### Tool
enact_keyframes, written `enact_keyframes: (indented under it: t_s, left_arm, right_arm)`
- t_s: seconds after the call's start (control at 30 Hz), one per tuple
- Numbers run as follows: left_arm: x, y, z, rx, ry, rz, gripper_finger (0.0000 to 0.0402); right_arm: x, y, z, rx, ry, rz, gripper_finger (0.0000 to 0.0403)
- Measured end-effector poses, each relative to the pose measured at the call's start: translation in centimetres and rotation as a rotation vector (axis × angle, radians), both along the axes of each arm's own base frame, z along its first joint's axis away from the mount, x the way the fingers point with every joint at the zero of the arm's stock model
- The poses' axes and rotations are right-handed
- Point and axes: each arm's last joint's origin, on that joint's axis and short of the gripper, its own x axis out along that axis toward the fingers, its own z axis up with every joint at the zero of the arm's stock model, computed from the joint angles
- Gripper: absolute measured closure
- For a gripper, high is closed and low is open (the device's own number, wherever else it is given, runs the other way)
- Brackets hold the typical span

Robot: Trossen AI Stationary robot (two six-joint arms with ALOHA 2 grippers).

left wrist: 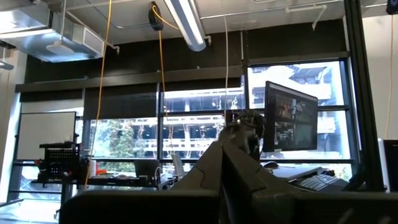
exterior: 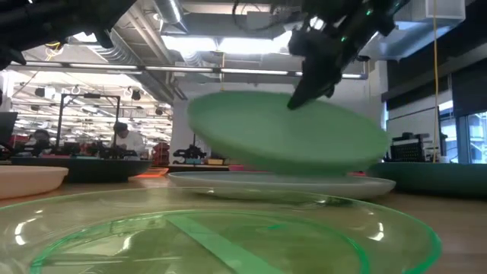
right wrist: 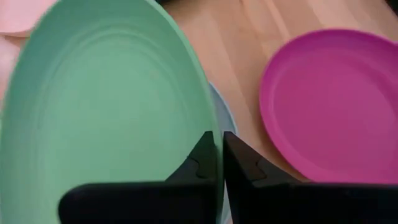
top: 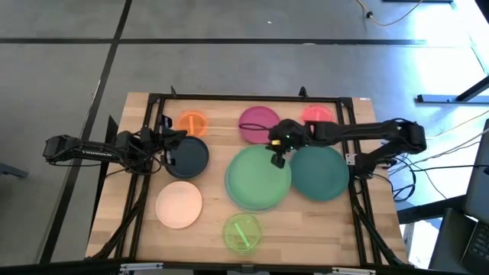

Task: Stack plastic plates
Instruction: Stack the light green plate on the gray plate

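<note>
My right gripper holds the large green plate, tilted above the pale grey-blue plate. It will let go of it on top of the pale grey-blue plate [top: 256, 180] beside the teal plate.
My right gripper [top: 278, 159] is shut on the large green plate [top: 258, 177], which hangs tilted over the pale grey-blue plate [exterior: 266, 185] at the table's middle. The teal plate [top: 319, 172] lies just to their right. The magenta plate [top: 258, 124], the pink-red plate [top: 317, 116] and the orange plate [top: 192, 122] lie along the far side. The navy plate [top: 187, 156] lies at the left, and the peach plate [top: 179, 205] and the lime plate [top: 241, 233] lie near the front. My left gripper [top: 170, 143] is shut and empty above the navy plate's far-left edge. My right gripper pinches the green plate's rim [right wrist: 205, 118] on its far right side between its two fingers [right wrist: 239, 158], one on the upper face and one beneath. The fingers slant down from the table's right and far side. The plate is tilted [exterior: 289, 137], lifted over the pale grey-blue plate.
A black frame [top: 229, 98] runs around the wooden table top. Bare wood shows between the peach plate and the green plate and at the front right corner [top: 336, 229]. In the low view the lime plate [exterior: 213, 228] fills the foreground.
</note>
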Motion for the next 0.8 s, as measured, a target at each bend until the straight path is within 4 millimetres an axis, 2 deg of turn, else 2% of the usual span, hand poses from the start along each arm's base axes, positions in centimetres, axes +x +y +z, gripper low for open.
enact_keyframes:
  t_s: [0.23,0.4,0.8]
  left_arm:
    - [0.0,0.0,0.0,0.000,-0.001,0.000,0.0401]
    - [0.0,0.0,0.0,0.000,-0.002,0.000,0.0401]
    - [0.0,0.0,0.1,0.001,-0.007,-0.003,0.0401]
  right_arm:
    - [1.5,-1.3,-3.3,0.073,0.080,0.006,0.0398]
    - [2.1,-1.4,-5.3,0.075,0.142,0.019,0.0398]
    - [3.0,-1.7,-7.2,0.047,0.165,-0.001,0.0397]
